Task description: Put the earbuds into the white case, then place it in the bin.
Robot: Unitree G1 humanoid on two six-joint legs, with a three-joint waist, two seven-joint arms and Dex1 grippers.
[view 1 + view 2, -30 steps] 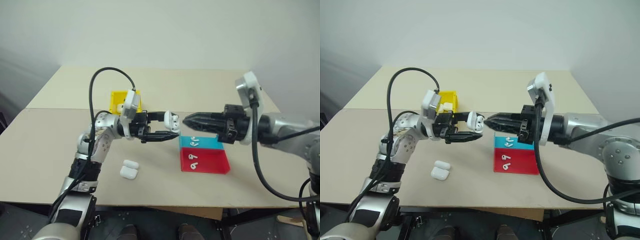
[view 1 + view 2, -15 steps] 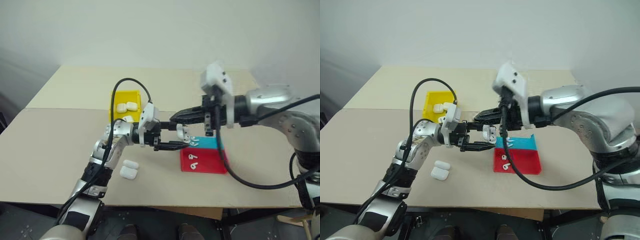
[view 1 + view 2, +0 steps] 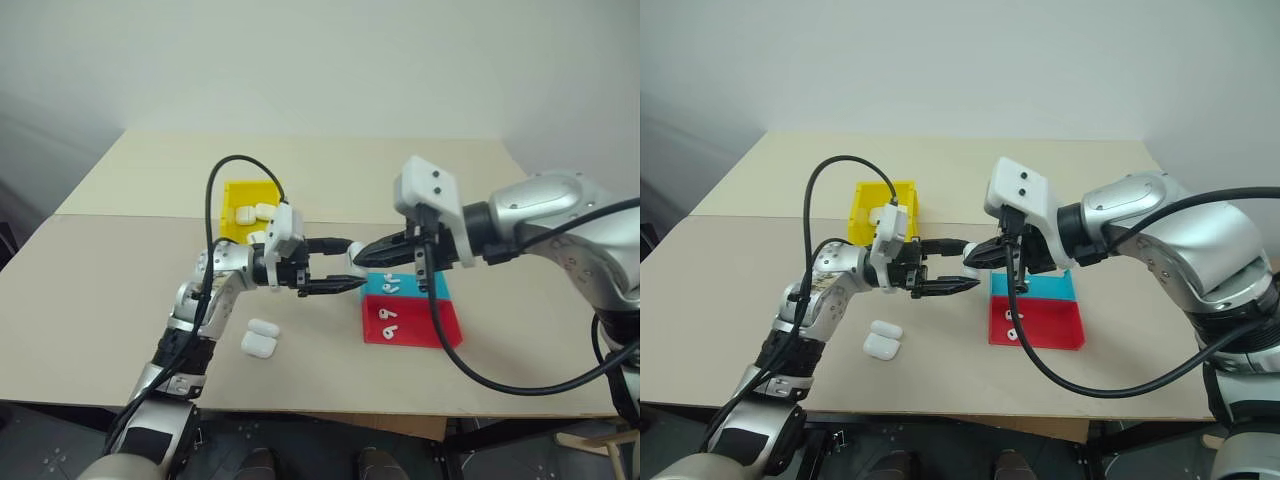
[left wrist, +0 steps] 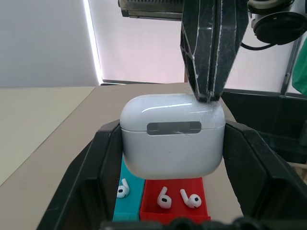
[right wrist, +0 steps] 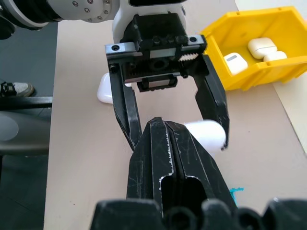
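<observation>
I need to let go of the closed white case with my left gripper among the other white cases in the yellow bin (image 3: 258, 218).
The white case (image 4: 171, 139), lid closed, hangs above the table with my left gripper (image 3: 348, 266) shut on its sides. My right gripper (image 3: 368, 257) is shut, and its fingertips (image 4: 210, 72) press on the top of the case's lid. Below, loose earbuds lie in the trays: two (image 4: 123, 188) in the blue tray and two (image 4: 163, 199) in the red one. The yellow bin (image 3: 232, 192) stands behind my left arm, holding several white cases (image 5: 261, 45).
The blue tray (image 3: 418, 288) and red tray (image 3: 425, 325) sit side by side on the table under my right arm. Two more white cases (image 3: 260, 338) lie on the table nearer the front edge, left of the trays.
My right arm has swung in from the right and its wrist has rolled, bringing the shut fingertips onto the case. My left gripper still holds the case, a little lower.
</observation>
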